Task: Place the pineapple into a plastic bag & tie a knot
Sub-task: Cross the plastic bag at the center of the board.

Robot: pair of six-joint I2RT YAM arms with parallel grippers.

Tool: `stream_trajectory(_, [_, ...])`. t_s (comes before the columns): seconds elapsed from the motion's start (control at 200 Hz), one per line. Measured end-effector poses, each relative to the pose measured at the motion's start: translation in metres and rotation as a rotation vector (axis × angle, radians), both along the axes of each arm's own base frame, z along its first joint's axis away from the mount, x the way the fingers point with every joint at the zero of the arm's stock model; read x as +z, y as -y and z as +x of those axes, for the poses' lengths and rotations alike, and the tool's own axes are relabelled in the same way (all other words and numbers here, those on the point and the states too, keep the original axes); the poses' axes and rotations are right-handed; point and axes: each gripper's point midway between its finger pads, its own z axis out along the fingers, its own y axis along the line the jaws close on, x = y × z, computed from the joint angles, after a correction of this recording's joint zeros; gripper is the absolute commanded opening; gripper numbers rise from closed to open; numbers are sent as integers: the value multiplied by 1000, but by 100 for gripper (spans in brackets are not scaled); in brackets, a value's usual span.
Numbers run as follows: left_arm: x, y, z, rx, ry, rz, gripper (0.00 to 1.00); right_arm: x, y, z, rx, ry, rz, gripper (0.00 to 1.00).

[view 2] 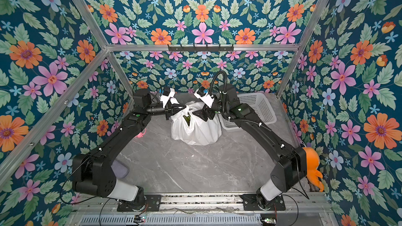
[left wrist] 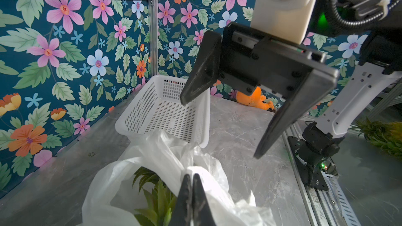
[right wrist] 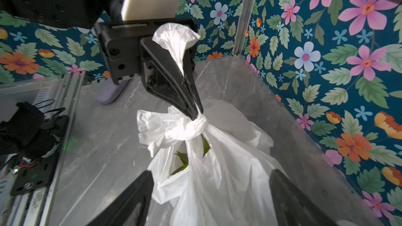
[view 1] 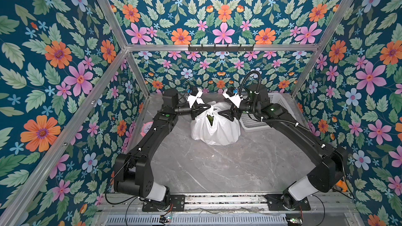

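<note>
The leaves show through a gap under the knot while only the left gripper holds the strap, so the robot's right gripper needs to pinch the knot (view 1: 211, 110) beneath the left fingertips.
The white plastic bag (view 1: 217, 131) (view 2: 195, 131) stands at the back middle of the grey table. The pineapple's green leaves (right wrist: 181, 159) (left wrist: 156, 192) show through the gaps under the knot (right wrist: 194, 127). The knot is a tight twist of the handle straps on top of the bag. My left gripper (view 1: 208, 107) (left wrist: 192, 176) is shut on the strap end just above the knot, and the strap's tail flares out behind its fingers (right wrist: 174, 79). To the right of the knot my right gripper (view 1: 219, 113) (left wrist: 221, 128) stands open. Its fingers straddle the bag's upper side, with nothing pinched.
A white perforated basket (view 1: 280, 105) (left wrist: 161, 109) stands just right of the bag, under the right arm. An orange plush toy (view 2: 313, 166) lies at the right edge. A pink thing (view 1: 148, 127) lies at the left wall and a purple-grey thing (view 2: 119, 168) under the left arm.
</note>
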Motion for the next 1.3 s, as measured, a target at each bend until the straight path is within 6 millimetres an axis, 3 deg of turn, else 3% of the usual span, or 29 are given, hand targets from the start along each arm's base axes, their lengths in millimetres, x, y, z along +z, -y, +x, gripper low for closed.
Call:
stream_trajectory(0.135, [-1, 0, -1, -5, 11, 4, 0, 6, -18, -2, 102, -50, 35, 82])
stream_trajectory(0.365, [-2, 1, -4, -27, 20, 2, 0, -15, -37, 13, 179, -143, 4, 76])
stream_trajectory(0.755, [-5, 2, -7, -53, 10, -2, 0, -35, -49, 21, 252, -173, -54, 67])
stream_trajectory(1.3, [-7, 2, -8, -57, 11, 0, 0, -50, -60, 9, 323, -190, -160, 20])
